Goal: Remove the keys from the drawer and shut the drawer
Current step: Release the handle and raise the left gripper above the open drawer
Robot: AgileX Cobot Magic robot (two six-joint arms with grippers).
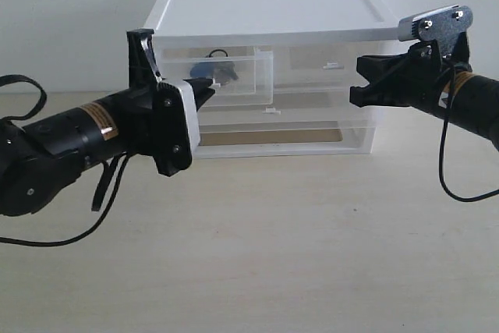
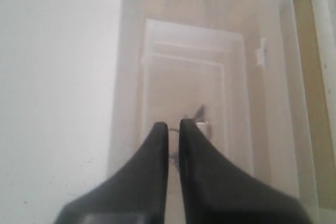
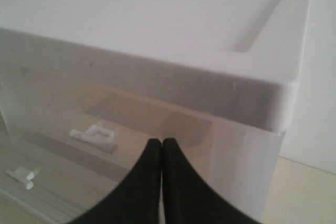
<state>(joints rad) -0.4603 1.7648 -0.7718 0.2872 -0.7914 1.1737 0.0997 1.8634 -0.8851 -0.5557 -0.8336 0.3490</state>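
Next, I take the drawer's front rim (image 1: 231, 58) with my left gripper and pull it further, because the drawer is only partly open with the keys under the white top.
The drawer (image 1: 263, 76), the left one of the unit's top pair, stands pulled out. Inside it lie the keys (image 1: 212, 69), with a blue fob and dark metal. My left gripper (image 1: 209, 90) is outside the drawer, at the handle on its front. In the left wrist view I look at the drawer's front (image 2: 233, 82); the left gripper (image 2: 173, 125) is closed to a thin gap, and part of the keys (image 2: 201, 120) shows through the front past the fingertips. My right gripper (image 1: 355, 82) hovers before the unit's right front. It (image 3: 161, 141) is shut and empty.
The white-topped drawer unit (image 1: 265, 5) stands at the back of the wooden table (image 1: 273, 255). The right-hand twin drawer's tab handle (image 3: 94, 135) and the full-width drawer's handle (image 1: 270, 111) face forward. Black cables hang from both arms.
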